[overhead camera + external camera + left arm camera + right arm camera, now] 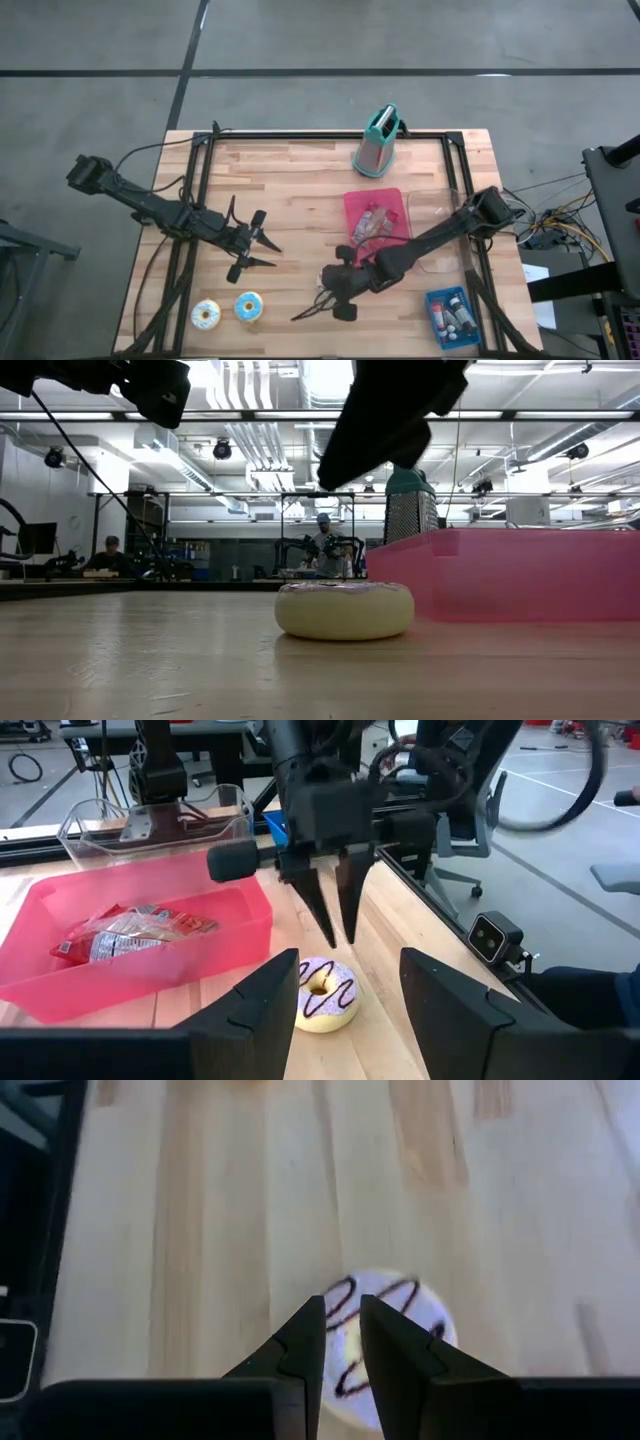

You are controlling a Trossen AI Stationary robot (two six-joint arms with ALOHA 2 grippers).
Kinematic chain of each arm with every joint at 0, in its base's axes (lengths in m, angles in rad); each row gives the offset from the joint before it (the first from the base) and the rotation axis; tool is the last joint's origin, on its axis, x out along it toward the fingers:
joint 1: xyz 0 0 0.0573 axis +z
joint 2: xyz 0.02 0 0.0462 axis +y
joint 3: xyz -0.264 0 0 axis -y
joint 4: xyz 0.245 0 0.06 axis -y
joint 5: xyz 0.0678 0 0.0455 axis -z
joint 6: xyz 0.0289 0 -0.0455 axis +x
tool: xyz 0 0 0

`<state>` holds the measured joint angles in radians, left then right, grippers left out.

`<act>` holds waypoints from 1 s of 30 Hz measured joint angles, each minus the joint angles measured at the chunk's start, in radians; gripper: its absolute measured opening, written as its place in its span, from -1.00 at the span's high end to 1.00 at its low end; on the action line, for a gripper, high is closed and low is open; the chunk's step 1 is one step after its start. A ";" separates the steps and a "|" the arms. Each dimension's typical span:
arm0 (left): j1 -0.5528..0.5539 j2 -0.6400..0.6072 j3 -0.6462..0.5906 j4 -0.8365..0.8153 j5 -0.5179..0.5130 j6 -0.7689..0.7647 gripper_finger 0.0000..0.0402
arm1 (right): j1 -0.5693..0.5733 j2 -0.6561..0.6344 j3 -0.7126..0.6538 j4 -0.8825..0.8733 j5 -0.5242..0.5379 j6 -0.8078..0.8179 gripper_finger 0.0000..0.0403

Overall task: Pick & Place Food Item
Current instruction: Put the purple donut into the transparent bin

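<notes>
Next, I open my right gripper's fingers, as they hang nearly closed and clear above the doughnut, and move them lower to pinch the doughnut's ring (pixel 342 984) next to its hole.
A light purple doughnut with dark chocolate stripes (pixel 322 997) lies flat on the wooden table, just left of the pink tray (pixel 150 955). It also shows in the low view (pixel 344 610). My right gripper (pixel 338 935) hangs right above it, fingers pointing down with only a narrow slit between them, clear of the doughnut. The right wrist view looks down past these fingers (pixel 342 1320) onto the doughnut (pixel 400 1315). My left gripper (pixel 262 245) is open and empty, left of the doughnut and facing it. In the high view my right gripper (pixel 322 300) hides the doughnut.
The pink tray (pixel 392 200) holds a snack packet (pixel 374 224). Two more doughnuts (pixel 206 314) (pixel 249 306) lie near the front left. A teal-handled grater (pixel 377 140) stands at the far edge, a clear bin (pixel 445 205) at the right, and a blue bin (pixel 455 316) at the front right.
</notes>
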<state>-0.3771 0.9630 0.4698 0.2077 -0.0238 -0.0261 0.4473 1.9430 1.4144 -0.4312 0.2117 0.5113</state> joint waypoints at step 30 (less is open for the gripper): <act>0.000 0.000 0.000 -0.006 0.000 0.000 0.10 | 0.009 0.127 -0.035 0.051 -0.072 0.135 0.20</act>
<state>-0.3771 0.9630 0.4698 0.2017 -0.0236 -0.0261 0.4564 2.0698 1.3798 -0.3798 0.1397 0.6463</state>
